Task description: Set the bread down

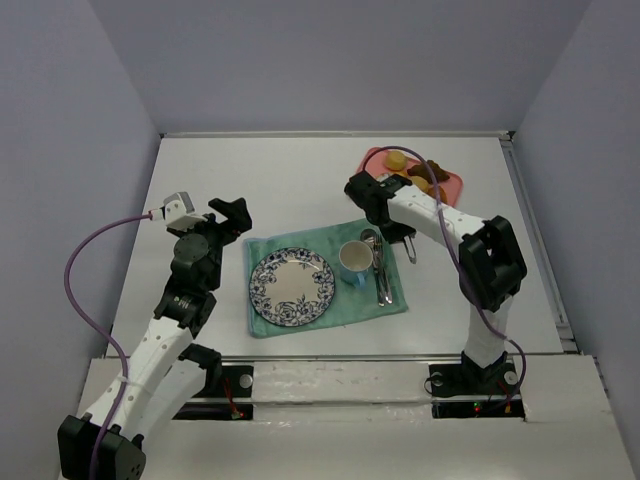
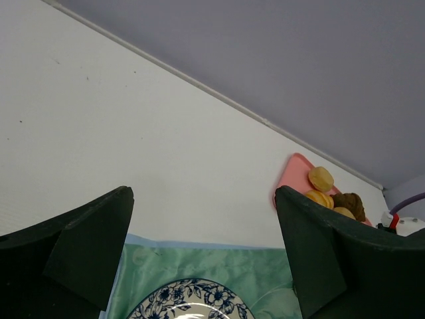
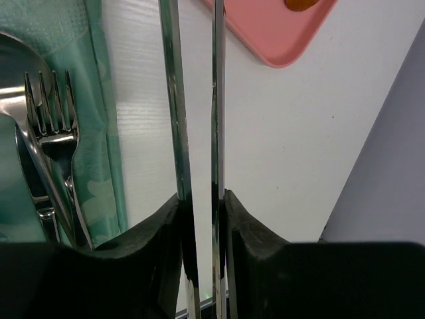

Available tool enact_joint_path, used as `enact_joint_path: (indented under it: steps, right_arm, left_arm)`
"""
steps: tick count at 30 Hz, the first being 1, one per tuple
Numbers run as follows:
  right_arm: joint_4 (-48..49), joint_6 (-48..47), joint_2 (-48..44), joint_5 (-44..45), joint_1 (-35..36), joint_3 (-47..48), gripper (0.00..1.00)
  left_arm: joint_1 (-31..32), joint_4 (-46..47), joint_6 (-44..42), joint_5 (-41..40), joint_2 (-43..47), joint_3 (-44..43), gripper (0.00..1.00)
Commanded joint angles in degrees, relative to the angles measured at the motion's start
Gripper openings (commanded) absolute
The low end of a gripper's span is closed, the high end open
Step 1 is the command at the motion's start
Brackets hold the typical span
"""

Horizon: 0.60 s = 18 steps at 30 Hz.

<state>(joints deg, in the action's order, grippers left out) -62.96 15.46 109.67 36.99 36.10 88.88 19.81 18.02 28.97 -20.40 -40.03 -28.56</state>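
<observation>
My right gripper is going to release the bread on the blue-patterned plate (image 1: 281,277), just behind the middle of the plate.
A pink tray (image 1: 452,186) at the back right holds several breads. A golden-orange piece (image 1: 421,184) lies near its front edge; I cannot make out a hole, so I cannot tell if it is the ring doughnut. An orange edge (image 3: 302,3) shows on the tray in the right wrist view. My right gripper (image 1: 398,222) (image 3: 202,197) is shut on metal tongs (image 3: 174,100), whose blades reach toward the tray corner. My left gripper (image 1: 232,215) (image 2: 202,193) is open and empty, above the table left of the plate.
A blue-patterned plate (image 1: 291,287) (image 2: 189,302), a cup (image 1: 355,262) and cutlery (image 1: 381,272) (image 3: 50,126) lie on a green cloth (image 1: 330,240). Yellow buns (image 2: 321,178) and a brown piece (image 2: 350,201) sit on the tray. Walls enclose the table.
</observation>
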Motion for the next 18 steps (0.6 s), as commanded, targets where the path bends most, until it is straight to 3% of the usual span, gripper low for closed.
enact_joint_path:
  steps: [1, 18]
  right_arm:
    - [-1.20, 1.41, -2.61, 3.70, 0.55, 3.75, 0.16]
    - [4.07, -0.17, -13.42, 10.29, 1.08, 6.13, 0.07]
  left_arm:
    - [0.14, 3.60, -0.32, -1.66, 0.83, 0.61, 0.99]
    - [0.14, 3.51, -0.14, -1.66, 1.53, 0.87, 0.99]
